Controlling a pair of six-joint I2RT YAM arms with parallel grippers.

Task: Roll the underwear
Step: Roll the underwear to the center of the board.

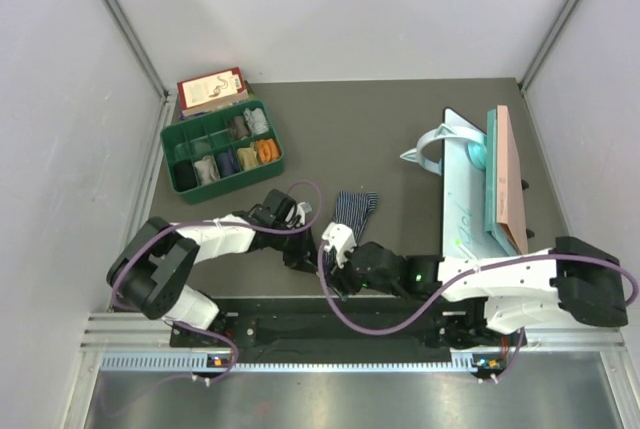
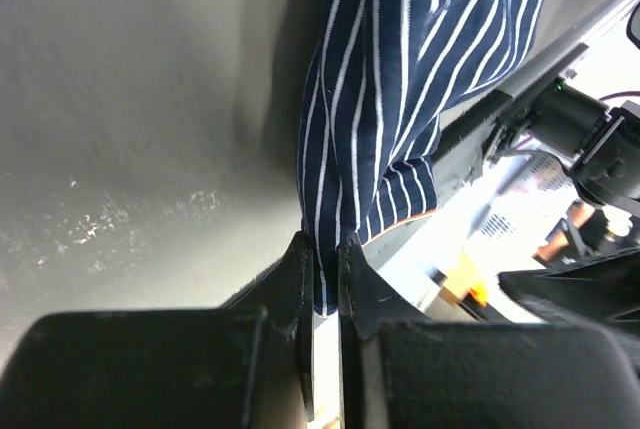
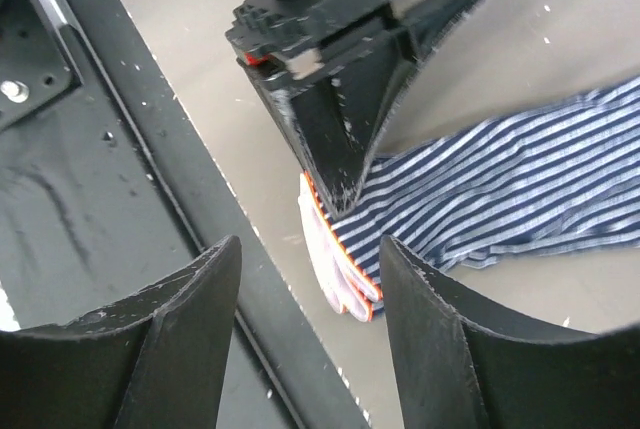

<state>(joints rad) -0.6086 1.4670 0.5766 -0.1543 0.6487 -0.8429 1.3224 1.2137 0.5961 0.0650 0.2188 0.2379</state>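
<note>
The robot's left gripper pinches one end of the waistband while the other end flares loose, so the right gripper will pinch that loose end point(image 3: 357, 296) before the robot rolls the underwear.
The underwear point(image 1: 355, 207) is dark blue with thin white stripes and lies crumpled on the grey table near the front middle. Its white, orange-edged waistband point(image 3: 340, 264) is folded over at the near end, beside the black front rail. My left gripper point(image 2: 322, 261) is shut on an edge of the striped cloth point(image 2: 400, 99), pinching it just above the table. In the right wrist view the same left gripper point(image 3: 340, 139) points down onto the cloth point(image 3: 500, 189) by the waistband. My right gripper point(image 3: 310, 264) is open, empty, just short of the waistband.
A green compartment tray point(image 1: 222, 149) with several rolled cloths sits at the back left, a red box point(image 1: 210, 87) behind it. Flat teal and pink boards point(image 1: 505, 174) and a pale hanger-like frame point(image 1: 440, 144) lie at the right. The black rail point(image 3: 150, 149) runs along the near table edge.
</note>
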